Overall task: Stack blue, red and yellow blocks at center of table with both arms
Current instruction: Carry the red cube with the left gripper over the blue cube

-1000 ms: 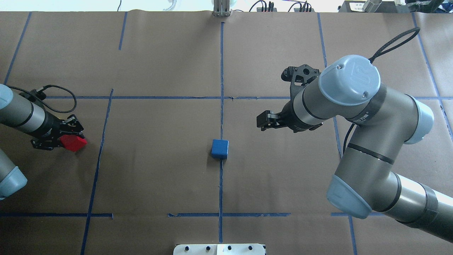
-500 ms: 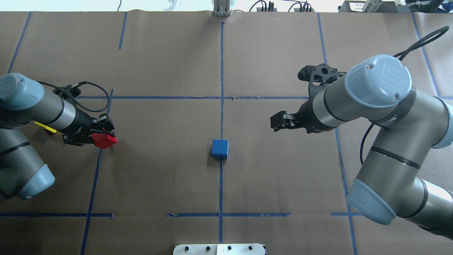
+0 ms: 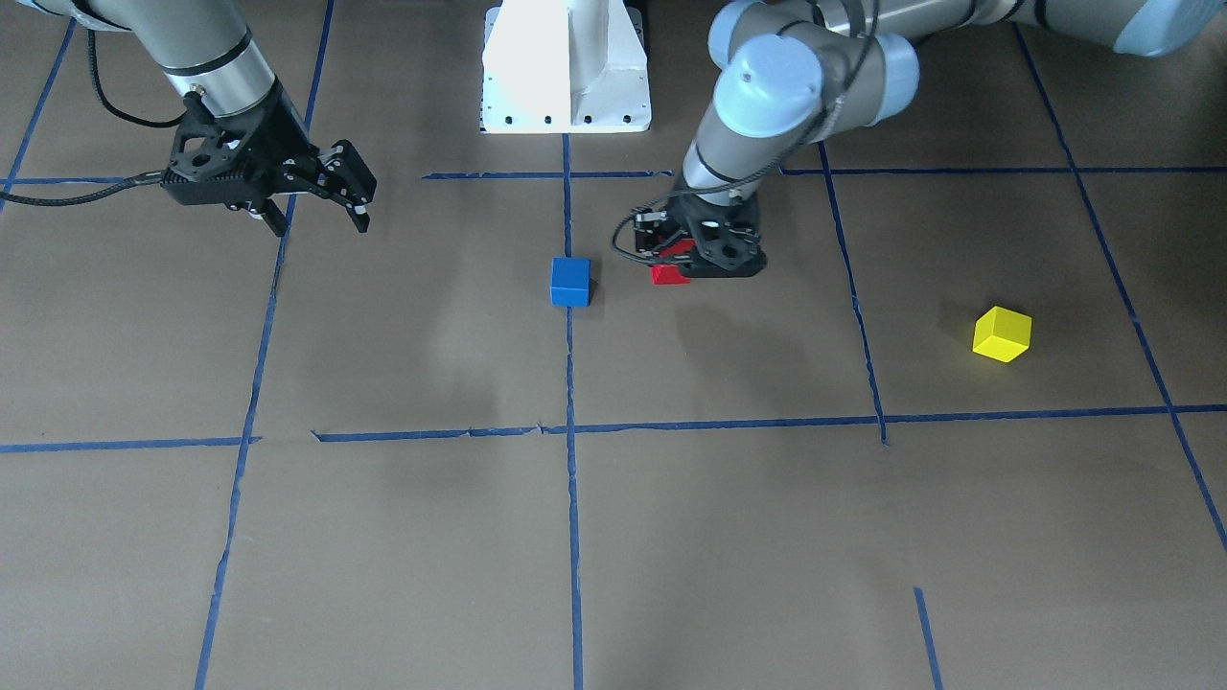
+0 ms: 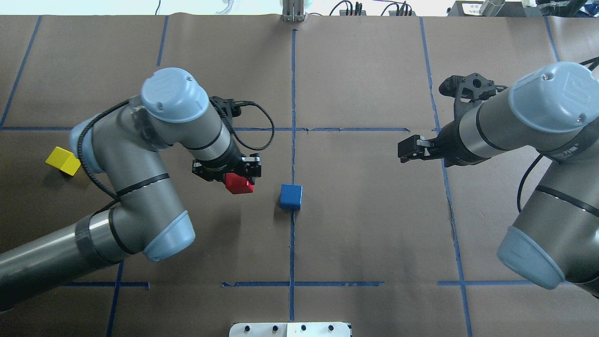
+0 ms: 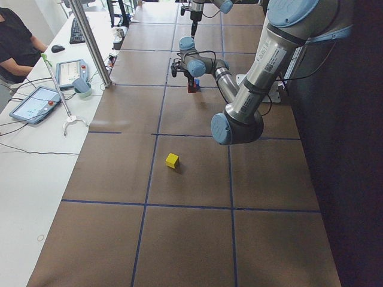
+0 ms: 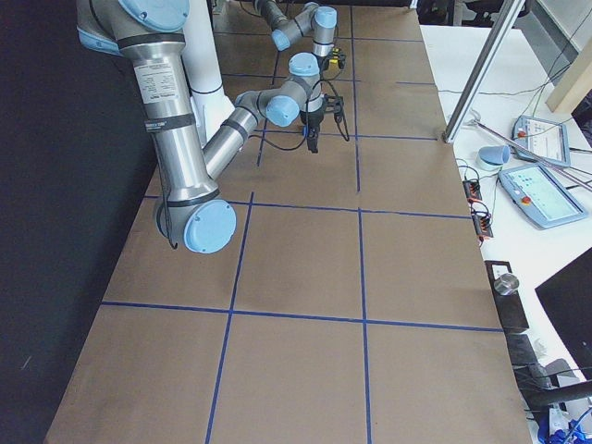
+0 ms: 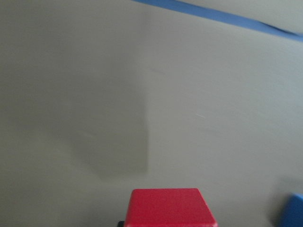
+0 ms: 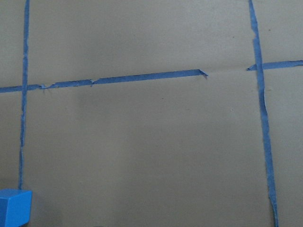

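Note:
Next, I let go of the red block with my left gripper on top of the blue block (image 3: 570, 274) (image 7: 295, 213) on the centre tape line.
The blue block (image 4: 290, 196) sits on the table's centre tape line, also in the front view (image 3: 570, 281). My left gripper (image 4: 239, 179) is shut on the red block (image 4: 239, 184) and holds it just left of the blue block, apart from it; in the front view the red block (image 3: 670, 270) shows under the gripper (image 3: 679, 261). The left wrist view shows the red block (image 7: 170, 208) at the bottom and the blue block (image 7: 294, 210) at the right edge. The yellow block (image 4: 63, 160) lies far left. My right gripper (image 3: 321, 228) is open and empty, off to the right (image 4: 406, 150).
Blue tape lines mark a grid on the brown paper. The robot's white base (image 3: 566, 67) stands at the near edge. A metal post (image 4: 292, 11) stands at the far edge. An operator (image 5: 15, 36) and tablets (image 5: 69, 72) are at a side desk.
My left arm has carried the red block far to the right, up close to the blue block, uncovering the yellow block. My right arm has drawn back to the right, still open.

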You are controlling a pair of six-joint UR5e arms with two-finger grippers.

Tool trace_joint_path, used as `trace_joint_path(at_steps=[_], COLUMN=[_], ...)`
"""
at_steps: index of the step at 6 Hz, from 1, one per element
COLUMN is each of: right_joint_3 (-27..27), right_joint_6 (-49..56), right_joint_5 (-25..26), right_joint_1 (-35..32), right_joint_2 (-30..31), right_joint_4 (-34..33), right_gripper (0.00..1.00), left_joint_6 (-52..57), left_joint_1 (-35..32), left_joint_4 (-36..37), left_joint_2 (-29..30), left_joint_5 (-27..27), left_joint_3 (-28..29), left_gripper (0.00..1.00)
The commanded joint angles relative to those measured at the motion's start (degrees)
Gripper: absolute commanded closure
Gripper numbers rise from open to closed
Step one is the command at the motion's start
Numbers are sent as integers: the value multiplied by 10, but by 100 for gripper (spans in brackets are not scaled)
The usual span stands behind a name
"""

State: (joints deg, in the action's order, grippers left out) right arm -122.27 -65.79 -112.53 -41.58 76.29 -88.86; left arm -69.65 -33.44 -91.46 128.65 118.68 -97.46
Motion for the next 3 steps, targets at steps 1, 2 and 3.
trace_joint_path(at_steps=[1,2,3], right_joint_3=[-8,-6,-6], right_joint_6=[38,37,37], right_joint_5=[1,2,2], right_joint_1=[-15,-13,-12], right_joint_2=[30,27,25], right_joint_4=[0,0,0], right_gripper=[0,0,0], left_joint_6=[7,6,6], left_joint_1=[21,21,27], left_joint_4=[8,12,32], left_joint_2=[76,94,100], left_joint_5=[-27,-27,-28], left_joint_3=[85,94,94], left_gripper=[100,100,100])
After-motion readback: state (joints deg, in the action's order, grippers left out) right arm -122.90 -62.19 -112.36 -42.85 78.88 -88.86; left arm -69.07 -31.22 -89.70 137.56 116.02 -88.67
